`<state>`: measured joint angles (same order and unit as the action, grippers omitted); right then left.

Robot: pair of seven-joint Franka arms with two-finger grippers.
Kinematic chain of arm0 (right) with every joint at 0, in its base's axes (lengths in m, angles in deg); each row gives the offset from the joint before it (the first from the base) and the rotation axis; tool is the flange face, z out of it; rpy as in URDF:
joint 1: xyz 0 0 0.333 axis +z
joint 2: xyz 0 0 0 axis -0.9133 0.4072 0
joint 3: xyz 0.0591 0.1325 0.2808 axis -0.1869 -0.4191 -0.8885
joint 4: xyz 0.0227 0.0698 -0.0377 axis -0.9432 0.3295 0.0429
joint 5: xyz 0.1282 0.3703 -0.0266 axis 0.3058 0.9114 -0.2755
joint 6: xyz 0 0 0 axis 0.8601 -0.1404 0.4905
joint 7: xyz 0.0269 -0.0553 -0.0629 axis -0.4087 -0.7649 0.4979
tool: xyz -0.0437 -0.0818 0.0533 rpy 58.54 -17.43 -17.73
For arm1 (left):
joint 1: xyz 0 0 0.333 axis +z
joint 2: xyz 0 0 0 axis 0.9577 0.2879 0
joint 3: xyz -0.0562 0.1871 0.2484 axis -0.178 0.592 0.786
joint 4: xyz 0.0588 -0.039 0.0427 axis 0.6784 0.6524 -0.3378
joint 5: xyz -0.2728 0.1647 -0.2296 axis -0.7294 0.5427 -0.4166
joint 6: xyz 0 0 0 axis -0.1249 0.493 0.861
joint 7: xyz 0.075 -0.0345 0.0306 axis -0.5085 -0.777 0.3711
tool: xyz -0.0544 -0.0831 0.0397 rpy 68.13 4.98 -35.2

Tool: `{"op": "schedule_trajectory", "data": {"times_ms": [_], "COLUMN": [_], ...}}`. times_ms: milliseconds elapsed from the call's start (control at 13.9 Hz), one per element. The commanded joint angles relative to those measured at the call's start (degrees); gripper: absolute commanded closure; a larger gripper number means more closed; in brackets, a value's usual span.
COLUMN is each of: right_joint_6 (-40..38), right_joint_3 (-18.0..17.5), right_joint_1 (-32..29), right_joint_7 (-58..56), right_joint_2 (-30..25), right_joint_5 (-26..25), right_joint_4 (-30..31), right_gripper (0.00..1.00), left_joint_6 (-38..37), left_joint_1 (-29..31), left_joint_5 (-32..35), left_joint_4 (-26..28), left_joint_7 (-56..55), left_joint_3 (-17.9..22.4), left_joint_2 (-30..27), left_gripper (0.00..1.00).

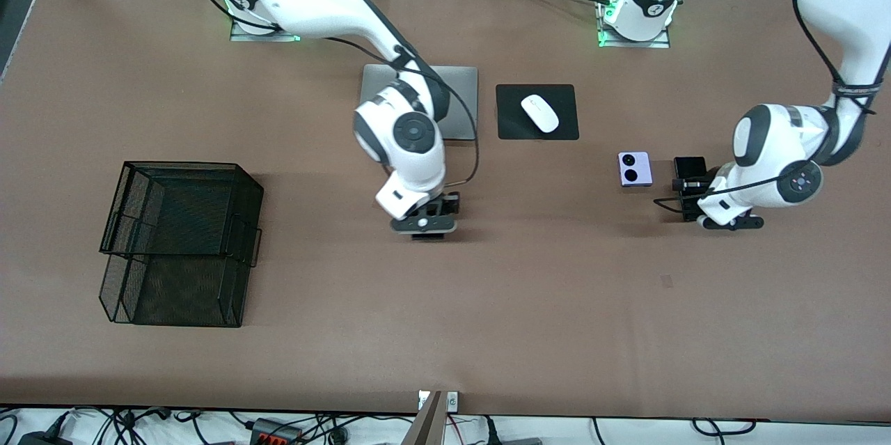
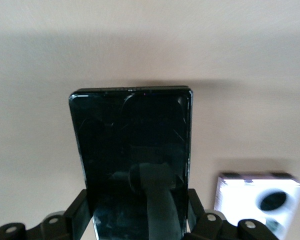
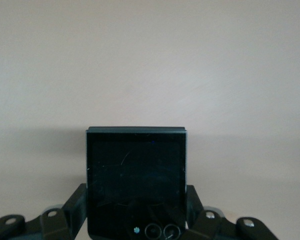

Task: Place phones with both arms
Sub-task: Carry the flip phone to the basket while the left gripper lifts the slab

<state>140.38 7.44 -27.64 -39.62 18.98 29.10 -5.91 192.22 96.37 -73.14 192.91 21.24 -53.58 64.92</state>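
Note:
I will use my left gripper to set the slab phone down on the table (image 1: 463, 214) in front of the laptop's mouse-side corner.
My left gripper (image 1: 696, 203) (image 2: 138, 200) is low at the table at the left arm's end, shut on the long slim black slab phone (image 1: 690, 168) (image 2: 132, 140), with a finger against each long edge. The lilac flip phone (image 1: 635, 168) with two black lenses lies on the table beside it, toward the right arm's end, and also shows in the left wrist view (image 2: 260, 197). My right gripper (image 1: 438, 208) (image 3: 136, 205) is low at mid-table, shut on the small square black flip phone (image 3: 136, 170). The hand hides most of that phone in the front view.
A black wire-mesh basket (image 1: 181, 243) stands toward the right arm's end. A silver laptop (image 1: 459, 104) lies partly under the right arm. A white mouse (image 1: 539, 113) sits on a black pad (image 1: 511, 126) beside the laptop.

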Motion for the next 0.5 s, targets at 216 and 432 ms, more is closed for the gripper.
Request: {"op": "schedule_trajectory", "data": {"times_ms": [216, 432], "right_joint_6": [-14.36, -18.57], "right_joint_3": [-1.10, -1.10], "right_joint_1": [-12.47, -19.15], "right_joint_7": [-14.06, -20.66], "right_joint_2": [-15.42, -20.98], "right_joint_5": [-0.34, -0.34], "right_joint_4": [11.29, 17.20], "right_gripper": [0.73, 0.73], "left_joint_6": [-12.90, -12.90], "left_joint_1": [-8.31, -16.75], "left_joint_5": [0.47, -0.58], "left_joint_4": [-17.09, -24.03], "left_joint_7": [-0.47, -6.07], "left_joint_3": [-3.01, -3.01], "left_joint_2": [1.47, 7.17], "left_gripper": [0.73, 0.73]}}
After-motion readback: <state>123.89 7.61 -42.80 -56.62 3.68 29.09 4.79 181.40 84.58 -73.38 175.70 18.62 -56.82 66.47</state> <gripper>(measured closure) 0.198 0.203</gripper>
